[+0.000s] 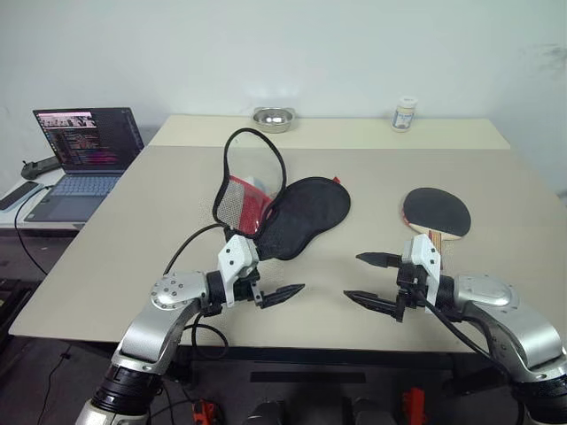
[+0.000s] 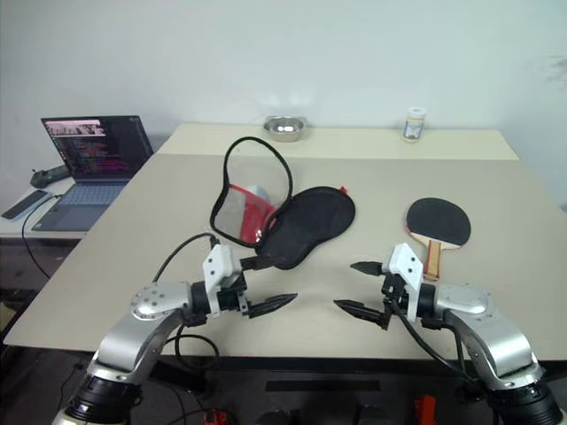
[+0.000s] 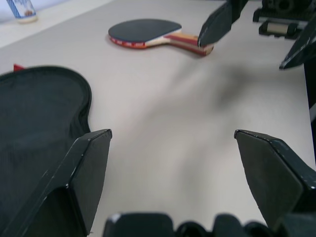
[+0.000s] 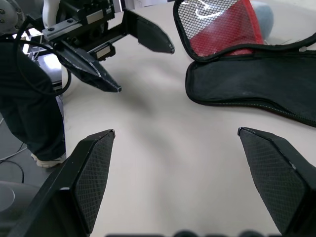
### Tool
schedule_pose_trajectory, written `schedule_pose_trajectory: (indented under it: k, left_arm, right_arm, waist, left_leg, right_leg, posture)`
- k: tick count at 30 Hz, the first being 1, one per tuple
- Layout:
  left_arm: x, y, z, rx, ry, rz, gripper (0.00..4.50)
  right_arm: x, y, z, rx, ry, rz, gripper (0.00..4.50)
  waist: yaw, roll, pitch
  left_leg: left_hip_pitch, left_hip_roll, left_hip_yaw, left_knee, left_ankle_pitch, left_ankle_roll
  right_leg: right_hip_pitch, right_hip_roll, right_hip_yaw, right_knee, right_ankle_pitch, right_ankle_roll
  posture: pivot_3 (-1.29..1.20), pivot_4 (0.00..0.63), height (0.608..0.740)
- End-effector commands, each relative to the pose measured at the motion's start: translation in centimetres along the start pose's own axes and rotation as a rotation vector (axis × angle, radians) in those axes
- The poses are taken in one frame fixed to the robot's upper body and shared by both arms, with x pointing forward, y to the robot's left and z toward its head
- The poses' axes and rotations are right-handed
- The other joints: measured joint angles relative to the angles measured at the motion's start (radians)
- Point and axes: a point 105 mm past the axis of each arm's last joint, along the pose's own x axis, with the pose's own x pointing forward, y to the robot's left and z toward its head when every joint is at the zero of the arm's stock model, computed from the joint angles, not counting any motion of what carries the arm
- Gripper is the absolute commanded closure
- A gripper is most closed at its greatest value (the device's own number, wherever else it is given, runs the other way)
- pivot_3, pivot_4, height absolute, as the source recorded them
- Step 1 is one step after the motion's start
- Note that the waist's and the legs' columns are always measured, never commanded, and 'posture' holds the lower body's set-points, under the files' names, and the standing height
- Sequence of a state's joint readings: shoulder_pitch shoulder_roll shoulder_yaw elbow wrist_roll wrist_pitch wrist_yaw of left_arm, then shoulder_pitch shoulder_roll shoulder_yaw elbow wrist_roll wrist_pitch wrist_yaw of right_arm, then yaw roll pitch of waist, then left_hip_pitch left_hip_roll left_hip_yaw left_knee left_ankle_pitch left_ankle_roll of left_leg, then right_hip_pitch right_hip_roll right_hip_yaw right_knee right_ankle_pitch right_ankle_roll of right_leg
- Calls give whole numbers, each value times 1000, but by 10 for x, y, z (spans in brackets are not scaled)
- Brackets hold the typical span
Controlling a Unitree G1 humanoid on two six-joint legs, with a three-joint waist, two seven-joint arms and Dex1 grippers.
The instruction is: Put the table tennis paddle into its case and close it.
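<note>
The robot's right gripper will next go to the case's black half and close on its zippered edge (image 1: 302, 248) (image 4: 239, 104) near the narrow end, facing the paddle.
The table tennis paddle (image 1: 436, 212) lies flat on the right of the table (image 1: 133, 257), black face up, handle toward me. The case (image 1: 301, 217) lies unzipped at the middle. Its black half rests on the table and its red-and-mesh flap (image 1: 244, 199) stands upright. My left gripper (image 2: 279, 282) hovers open just in front of the case, nothing between its fingers. My right gripper (image 1: 353, 276) is open too, near the paddle's handle and pointing toward the left gripper. The left wrist view shows the paddle (image 3: 143, 32) beyond the case's edge (image 3: 39, 113).
An open laptop (image 1: 84, 155) and a phone (image 1: 18, 195) sit on a lower side table at the left. A metal bowl (image 1: 273, 118) and a small white bottle (image 1: 404, 113) stand at the table's far edge. Bare tabletop lies between the grippers.
</note>
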State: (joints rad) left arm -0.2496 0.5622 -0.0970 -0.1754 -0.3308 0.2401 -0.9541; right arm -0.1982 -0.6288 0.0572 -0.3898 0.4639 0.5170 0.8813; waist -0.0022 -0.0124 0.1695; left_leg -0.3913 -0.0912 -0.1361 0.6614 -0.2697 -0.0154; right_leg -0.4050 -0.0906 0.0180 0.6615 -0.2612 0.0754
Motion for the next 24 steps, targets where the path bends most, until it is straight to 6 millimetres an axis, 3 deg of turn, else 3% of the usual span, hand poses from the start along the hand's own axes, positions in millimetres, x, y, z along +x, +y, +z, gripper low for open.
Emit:
schedule_pose_trajectory:
  k: [1, 6, 11, 18, 24]
  left_arm:
    - [-6, 11, 8, 48, -19, 26, 147]
    - [-10, 21, 15, 62, -36, 54, 147]
    - [-30, 39, 25, 72, -19, 78, 147]
    - [-79, 71, 39, 98, 36, 172, 147]
    - [-90, 82, 43, 52, 24, 159, 147]
  right_arm:
    - [0, 2, 5, -22, -18, -20, 96]
    - [10, 4, 8, -12, -42, -28, 96]
    - [24, 1, 18, 38, -63, -36, 96]
    - [78, -15, 2, 179, 100, -122, 96]
    - [111, -27, 8, 268, 67, -202, 96]
  waist:
    - [0, 0, 0]
    - [-1, 0, 0]
    - [-5, 0, 0]
    - [-17, 0, 0]
    - [-21, 0, 0]
  left_leg:
    - [0, 0, 0, 0, 0, 0]
    - [0, 0, 0, 0, 0, 0]
    - [0, 0, 0, 0, 0, 0]
    - [0, 0, 0, -1, 0, 0]
    - [0, -1, -1, 0, 2, -3]
  right_leg:
    - [0, 0, 0, 0, 0, 0]
    - [0, 0, 0, 0, 0, 0]
    - [0, 0, 0, 1, 0, 0]
    - [-2, 0, 0, 1, 0, 0]
    - [-3, 0, 0, 1, 0, 0]
  posture:
    - [0, 150, 740]
    - [0, 150, 740]
    - [0, 150, 740]
    - [0, 150, 740]
    - [0, 150, 740]
